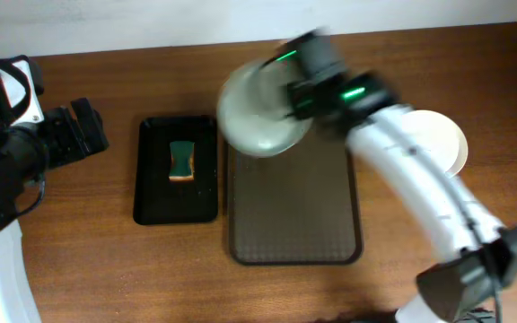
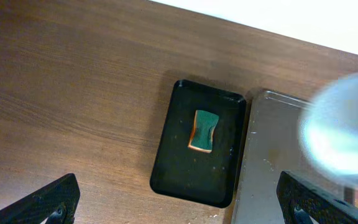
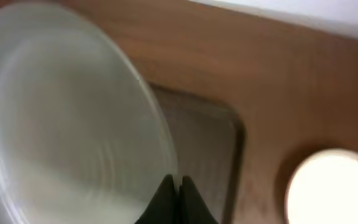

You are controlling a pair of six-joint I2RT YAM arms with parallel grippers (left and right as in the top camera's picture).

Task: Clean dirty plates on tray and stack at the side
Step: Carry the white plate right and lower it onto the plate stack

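Observation:
Next, my right gripper sets the held white plate down and lets go of it on top of the stacked plates [image 1: 425,145] [image 3: 339,198] beside the brown tray.
My right gripper [image 1: 287,97] is shut on the rim of a white plate [image 1: 257,112] and holds it lifted over the far left corner of the brown tray [image 1: 294,224]. In the right wrist view its fingers [image 3: 178,186] pinch the plate's edge [image 3: 73,124]. The plate is blurred [image 2: 344,137] in the left wrist view. White plates [image 1: 442,139] lie stacked on the table right of the tray; they show in the right wrist view [image 3: 331,186]. My left gripper [image 2: 179,199] is open and empty, high above the table at the left.
A smaller black tray [image 1: 151,206] lies left of the brown tray and holds a green and orange sponge [image 1: 182,160], also seen in the left wrist view [image 2: 204,130]. The table's far edge meets a white wall.

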